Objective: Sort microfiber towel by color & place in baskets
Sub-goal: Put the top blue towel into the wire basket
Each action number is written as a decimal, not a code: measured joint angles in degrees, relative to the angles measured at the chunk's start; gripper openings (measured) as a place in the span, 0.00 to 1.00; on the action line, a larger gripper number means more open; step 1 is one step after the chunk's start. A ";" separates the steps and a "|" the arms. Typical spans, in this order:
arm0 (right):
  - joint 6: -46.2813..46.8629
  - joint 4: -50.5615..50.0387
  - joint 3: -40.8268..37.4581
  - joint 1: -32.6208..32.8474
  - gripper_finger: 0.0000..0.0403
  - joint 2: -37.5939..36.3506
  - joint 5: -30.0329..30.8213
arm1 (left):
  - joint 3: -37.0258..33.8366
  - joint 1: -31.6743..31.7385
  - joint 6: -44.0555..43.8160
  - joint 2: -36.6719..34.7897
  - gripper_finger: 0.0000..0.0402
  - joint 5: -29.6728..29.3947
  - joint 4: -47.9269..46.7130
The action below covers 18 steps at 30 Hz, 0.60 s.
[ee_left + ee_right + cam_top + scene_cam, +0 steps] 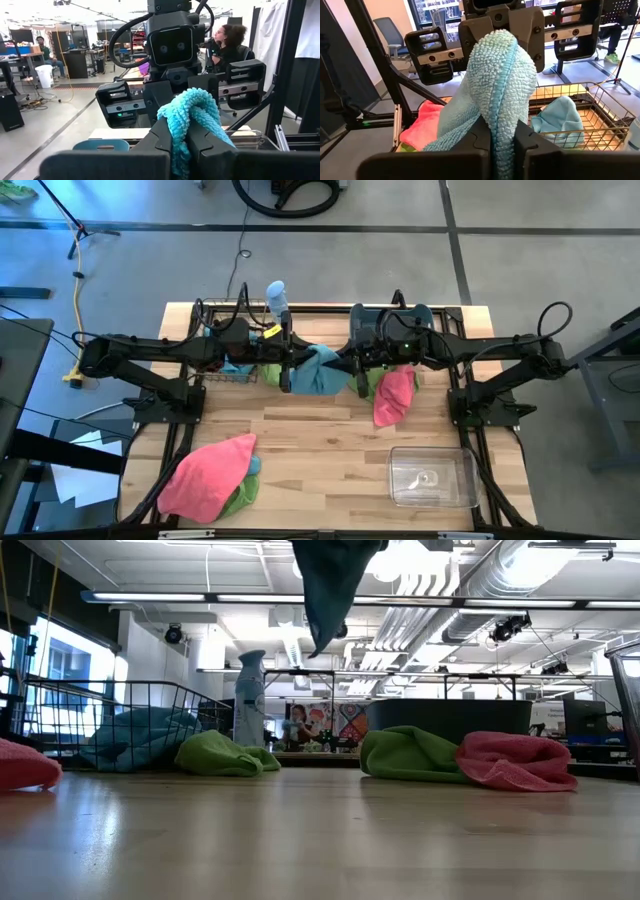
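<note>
My left gripper is holding just a small fold of the blue towel, so it should open and grab a fuller bunch (318, 372) before it goes to the wire basket.
A light blue microfiber towel (318, 370) hangs high over the table's middle, between my two grippers. My left gripper (293, 366) comes in from the table's left and my right gripper (354, 364) from the right; both are shut on it. In the low view its lower end (330, 590) dangles well above the tabletop. Another blue towel (559, 116) lies in the black wire basket (222, 345) at the far left. A slate-blue tub (390, 320) stands at the far middle and a clear bin (432, 477) at the near right. My left gripper (181, 134) pinches a bunched fold of the blue towel (192, 112) between its two fingers, level, from the table's left. The cloth bulges out past the fingertips and is lifted clear of the table. My right gripper (501, 131) pinches a folded part of the towel, with its stitched edge (500, 95) running between the two fingers. The fingers lie level, coming from the table's right. The towel stands up past the fingertips and hangs below, clear of the table.
A pink towel (393, 395) over a green one (410, 755) lies right of centre. A green towel (225, 755) lies by the wire basket. A pink towel (208, 475) on green and blue cloth lies at the near left. A spray bottle (277, 300) stands at the far edge.
</note>
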 joint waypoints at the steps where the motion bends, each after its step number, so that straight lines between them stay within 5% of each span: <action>1: 0.04 -0.01 0.00 0.00 0.02 -0.01 -0.35 | 0.00 0.00 0.00 0.00 0.03 -0.06 -0.09; 8: 0.41 -4.05 0.00 -0.31 0.01 -2.01 -0.71 | 0.00 0.01 0.00 -2.58 0.20 -0.47 -6.19; 18: -1.52 -18.96 0.00 -3.51 0.00 -13.39 1.20 | -0.04 0.00 -3.00 -11.15 0.42 -5.86 -28.89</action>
